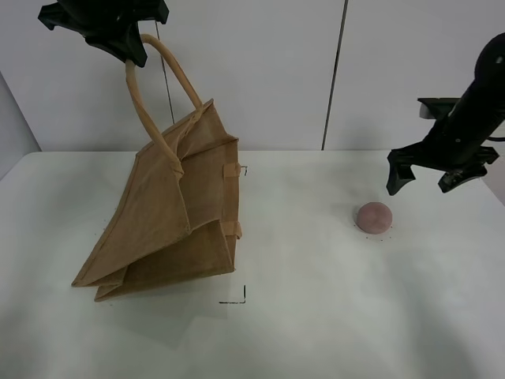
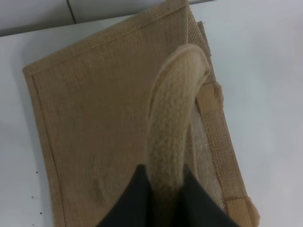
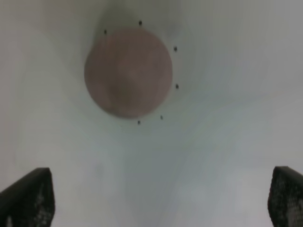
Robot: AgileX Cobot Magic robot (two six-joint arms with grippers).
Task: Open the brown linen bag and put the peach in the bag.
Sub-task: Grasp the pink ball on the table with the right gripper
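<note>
My right gripper should close around the middle of the peach (image 1: 375, 215) (image 3: 129, 74), since the peach should go into the brown linen bag.
The brown linen bag (image 1: 170, 217) hangs tilted on the white table, lifted by one beige handle (image 1: 142, 103). My left gripper (image 1: 126, 43) is shut on that handle high above the table; the left wrist view shows the handle (image 2: 170, 123) clamped between dark fingers (image 2: 128, 203), with the bag's side (image 2: 99, 118) below. The peach (image 1: 374, 217) lies on the table at the right. My right gripper (image 1: 424, 175) is open, hovering above and just right of it. In the right wrist view the peach (image 3: 128, 71) lies ahead of the spread fingertips (image 3: 28, 196).
The white table (image 1: 316, 316) is marked with small black corner marks (image 1: 237, 298) near the bag's base. A white wall with a dark vertical seam (image 1: 334, 75) stands behind. The bag's lower corner rests near the table's left part.
</note>
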